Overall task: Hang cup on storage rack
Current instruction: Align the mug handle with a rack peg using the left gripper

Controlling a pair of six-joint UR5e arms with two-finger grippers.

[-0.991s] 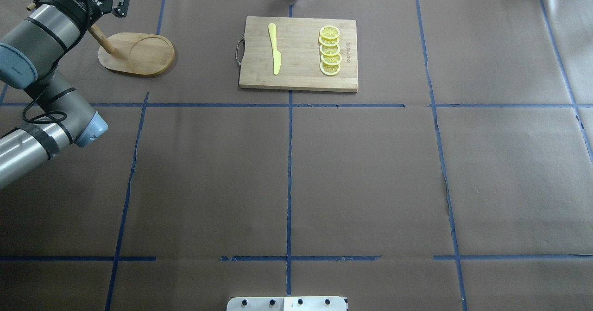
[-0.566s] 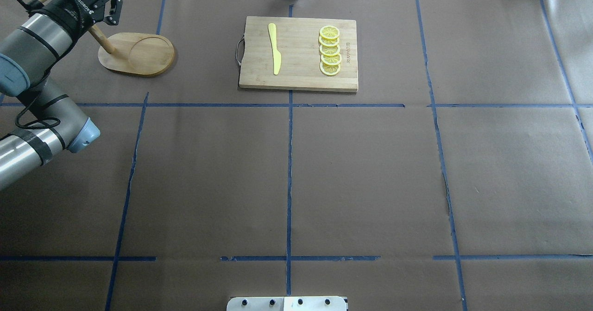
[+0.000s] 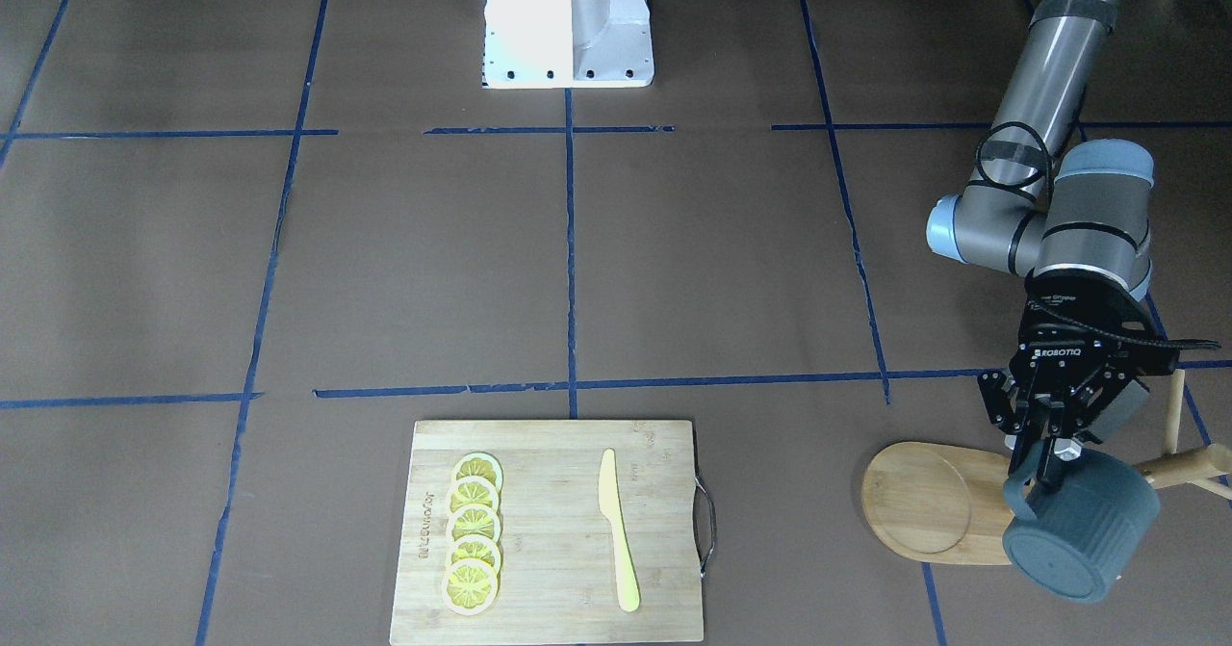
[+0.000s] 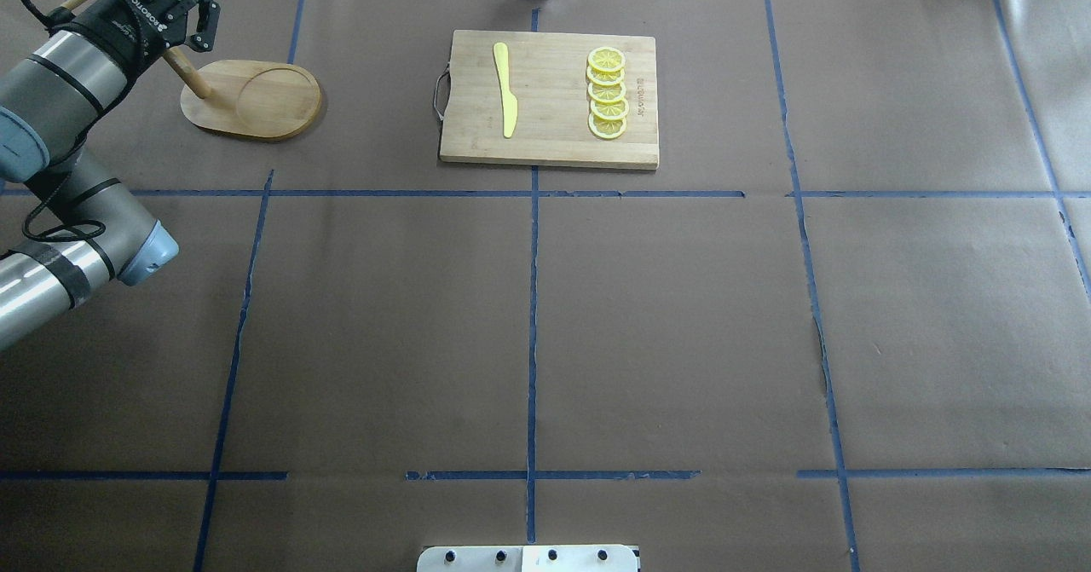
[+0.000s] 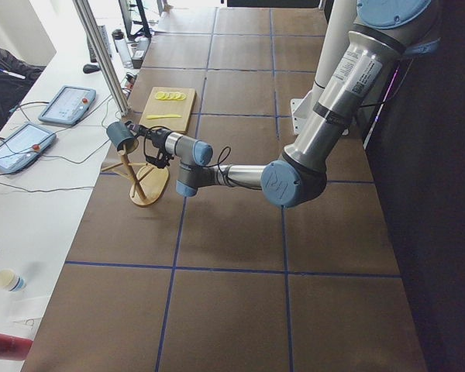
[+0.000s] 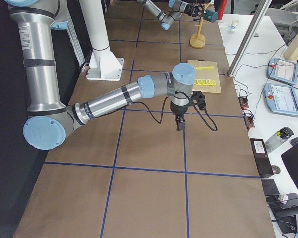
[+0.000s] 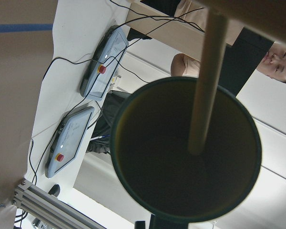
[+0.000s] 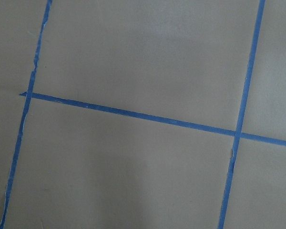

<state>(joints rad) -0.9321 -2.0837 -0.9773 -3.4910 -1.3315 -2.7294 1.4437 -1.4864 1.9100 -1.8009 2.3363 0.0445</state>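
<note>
My left gripper is going to release the cup on the storage rack's peg (image 3: 1100,507) (image 7: 206,81) that reaches into the cup's opening.
My left gripper (image 3: 1051,453) is shut on the loop handle of the dark blue-grey ribbed cup (image 3: 1088,530). It holds the cup in the air, tilted on its side, over the far end of the bamboo storage rack's oval base (image 3: 914,502) and beside its pegs (image 3: 1189,463). In the left wrist view a peg (image 7: 205,81) crosses the rim and ends over the cup's mustard mouth (image 7: 152,162). In the overhead view the rack base (image 4: 256,99) shows and the cup is out of view. My right gripper (image 6: 180,124) points down over the table's middle; I cannot tell whether it is open or shut.
A wooden cutting board (image 4: 554,141) with a yellow knife (image 4: 505,90) and several lemon slices (image 4: 607,95) lies right of the rack. Tablets (image 5: 66,105) and cables lie on the white bench past the table's far edge. A person (image 7: 279,57) is far behind the rack, past the white bench.
My left wrist has shifted a little left and toward the table's near edge. The rack, board and right arm have not moved.
</note>
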